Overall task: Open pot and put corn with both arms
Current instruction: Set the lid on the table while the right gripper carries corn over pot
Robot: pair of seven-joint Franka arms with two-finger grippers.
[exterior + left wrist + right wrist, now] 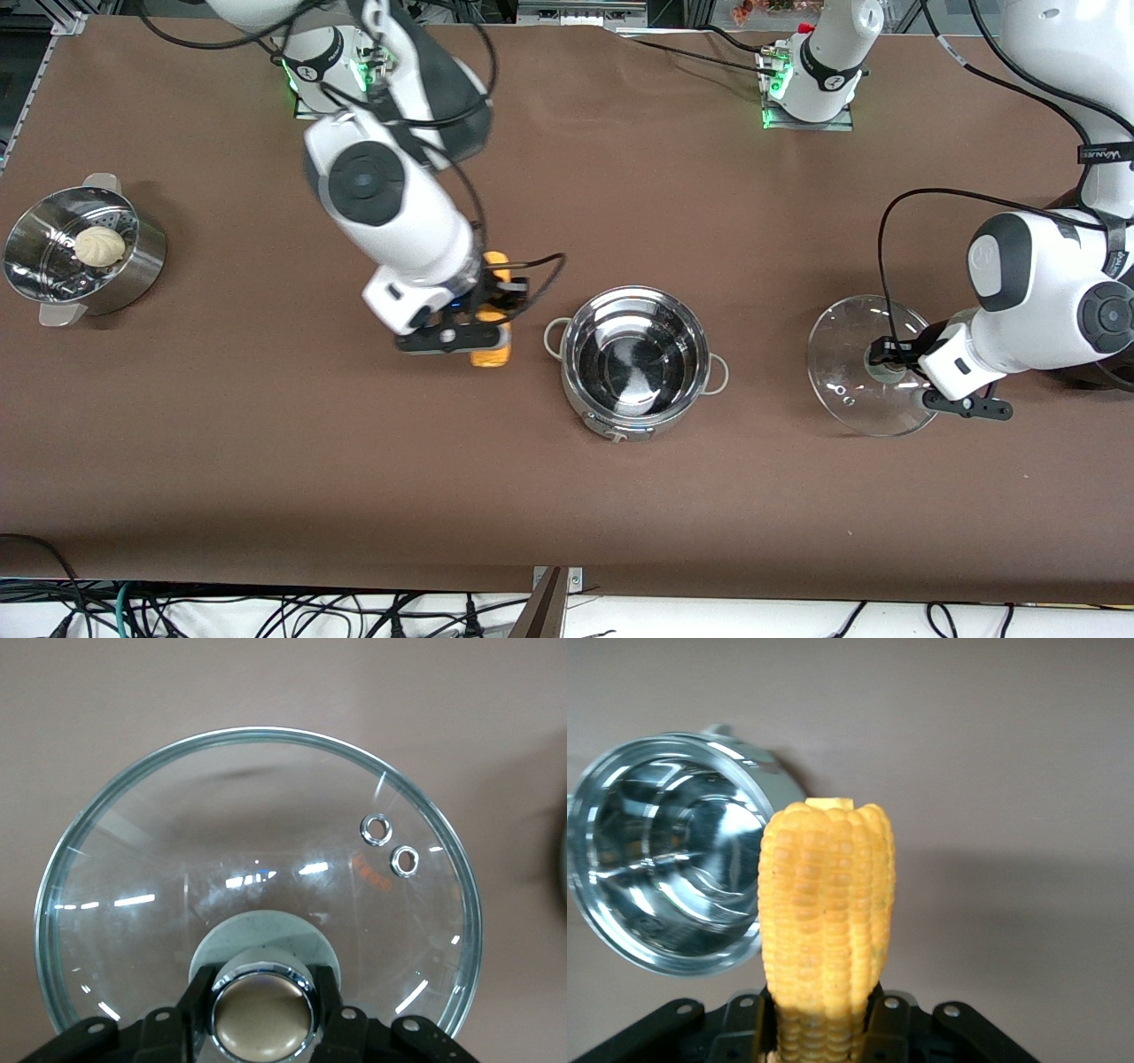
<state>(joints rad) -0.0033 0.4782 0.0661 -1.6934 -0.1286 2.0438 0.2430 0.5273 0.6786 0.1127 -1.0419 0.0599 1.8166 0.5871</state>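
Note:
The robot's left gripper will release the glass lid on the brown table (863, 362) between the steel pot and the black cooker.
The steel pot (636, 359) stands open in the middle of the table, its mirror-like inside empty; it also shows in the right wrist view (664, 850). My right gripper (498, 301) is shut on the yellow corn cob (490, 356) and holds it over the table beside the pot, toward the right arm's end. In the right wrist view the corn (824, 912) sticks out from between the fingers of the right gripper (819, 1023). My left gripper (886, 359) is shut on the knob (261, 1014) of the glass lid (850, 354), held tilted toward the left arm's end. The lid (257, 842) fills the left wrist view.
A perforated steamer bowl (133, 266) with a pale bun (99, 245) stands at the right arm's end of the table. A black rounded cooker (1118, 377) shows partly under the left arm. Bare brown table lies between the pot and the front edge.

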